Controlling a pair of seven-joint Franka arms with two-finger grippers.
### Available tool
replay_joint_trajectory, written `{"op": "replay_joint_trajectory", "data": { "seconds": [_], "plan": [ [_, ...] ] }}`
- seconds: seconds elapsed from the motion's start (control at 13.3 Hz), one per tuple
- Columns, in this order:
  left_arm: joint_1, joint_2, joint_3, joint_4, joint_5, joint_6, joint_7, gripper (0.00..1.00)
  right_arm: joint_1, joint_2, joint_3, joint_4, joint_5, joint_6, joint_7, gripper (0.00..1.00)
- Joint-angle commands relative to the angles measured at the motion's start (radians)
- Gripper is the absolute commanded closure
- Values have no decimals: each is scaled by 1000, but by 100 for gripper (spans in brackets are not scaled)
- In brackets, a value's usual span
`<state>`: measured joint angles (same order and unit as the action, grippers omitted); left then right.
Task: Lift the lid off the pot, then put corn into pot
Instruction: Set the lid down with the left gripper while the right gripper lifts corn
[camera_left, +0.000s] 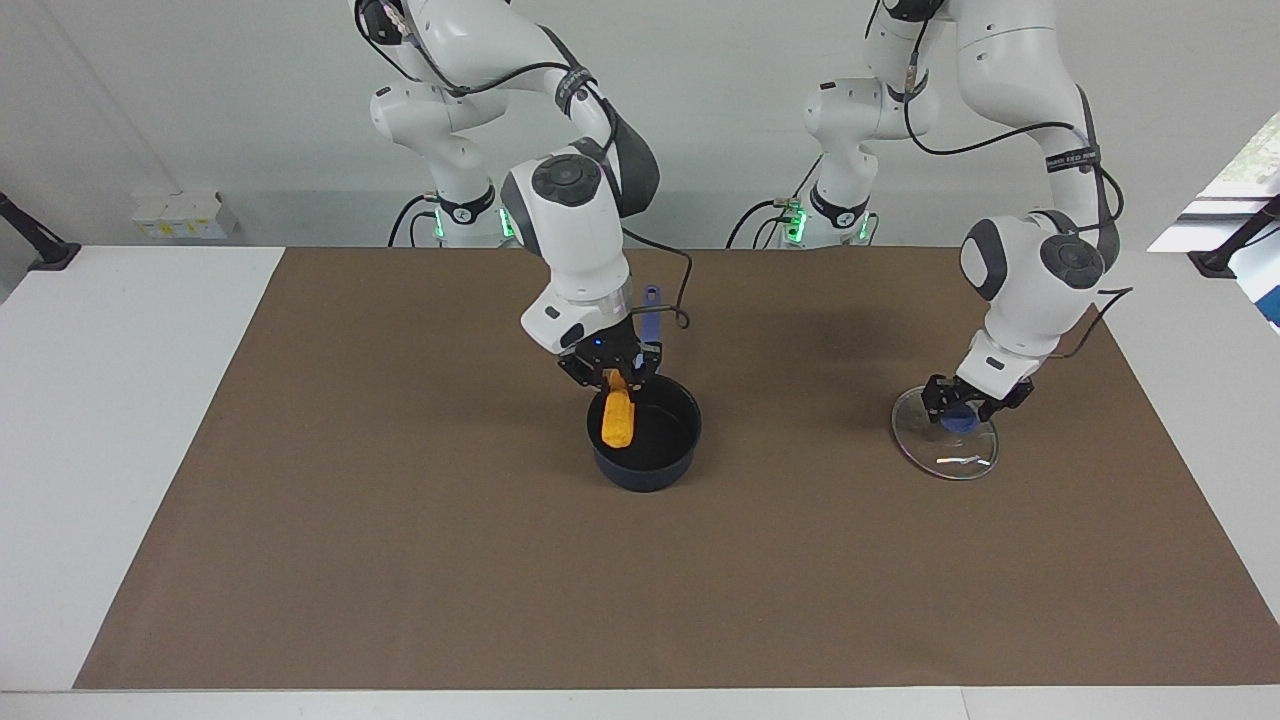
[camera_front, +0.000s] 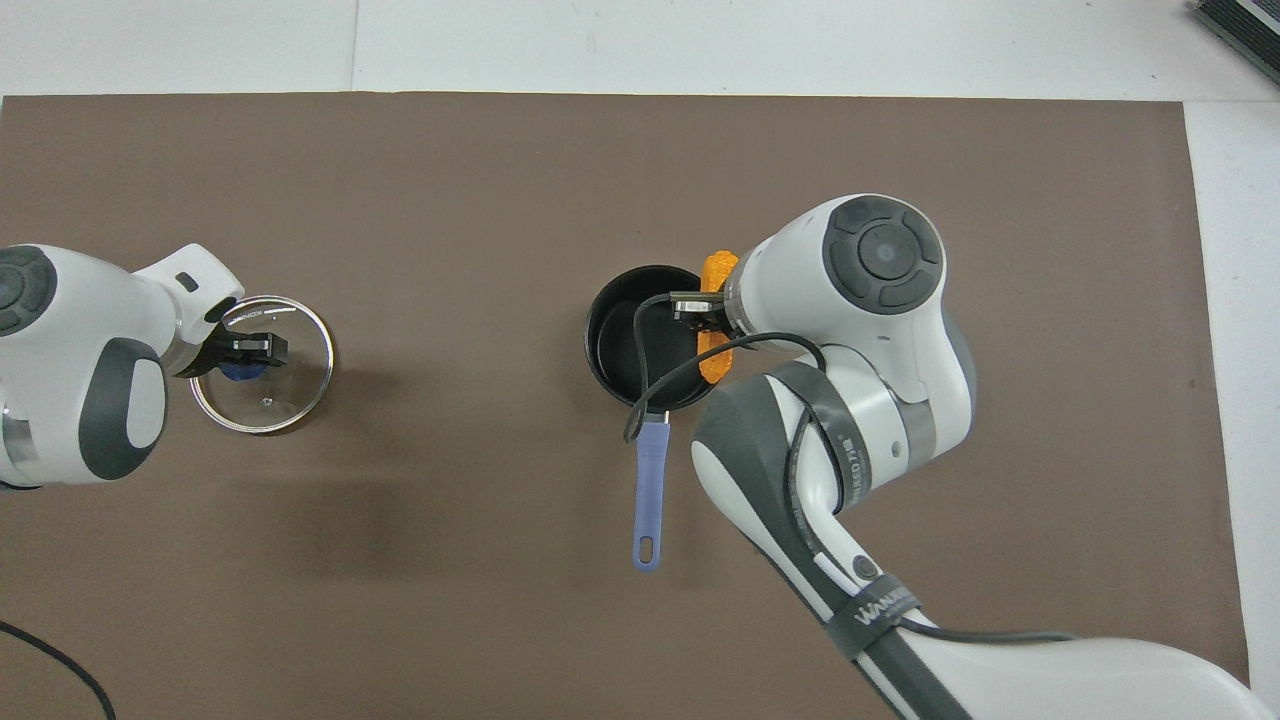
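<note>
Next, I release the corn, now held level over the pot's rim, from my right gripper on the pot's dark bottom (camera_front: 651, 349), in line with the blue-purple handle.
The dark navy pot (camera_left: 655, 470) stands mid-table on the brown mat, its blue-purple handle (camera_front: 650, 480) pointing toward the robots. My right gripper (camera_left: 619, 378) is shut on the middle of the orange-yellow corn (camera_left: 618, 420), which is held level over the pot's rim at the right arm's end. The corn (camera_front: 717, 270) partly shows under the wrist in the overhead view. The glass lid (camera_left: 945, 450) lies flat on the mat toward the left arm's end. My left gripper (camera_left: 965, 405) sits low at its blue-purple knob (camera_front: 240, 370).
The brown mat (camera_left: 400, 560) covers most of the white table (camera_left: 120, 400). A black cable (camera_front: 660, 380) from the right wrist loops over the pot's opening.
</note>
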<state>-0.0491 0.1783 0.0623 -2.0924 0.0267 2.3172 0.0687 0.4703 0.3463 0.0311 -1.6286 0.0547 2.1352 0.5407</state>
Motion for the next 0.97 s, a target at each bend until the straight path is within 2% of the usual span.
{"op": "replay_joint_trajectory", "data": {
  "seconds": [0.0,0.15,0.38,0.75,0.82,0.9],
  "plan": [
    [-14,-8,-9,27,-8,-8,-4,0,22,55,0,36,-35,18,25,100],
    [-44,18,-9,95,-8,-53,-58,0,14,65,-2,33,-42,34,19,100],
    [-54,7,-18,176,-19,-131,-87,0,14,111,0,30,-35,46,12,100],
    [-48,-19,-19,405,-44,-445,-15,0,21,109,0,10,-21,43,10,100],
    [-48,-28,-19,440,-44,-499,-1,0,21,109,1,9,-21,43,12,87],
    [-44,-37,-19,465,-42,-545,8,0,21,108,1,7,-21,43,12,58]
  ]
}}
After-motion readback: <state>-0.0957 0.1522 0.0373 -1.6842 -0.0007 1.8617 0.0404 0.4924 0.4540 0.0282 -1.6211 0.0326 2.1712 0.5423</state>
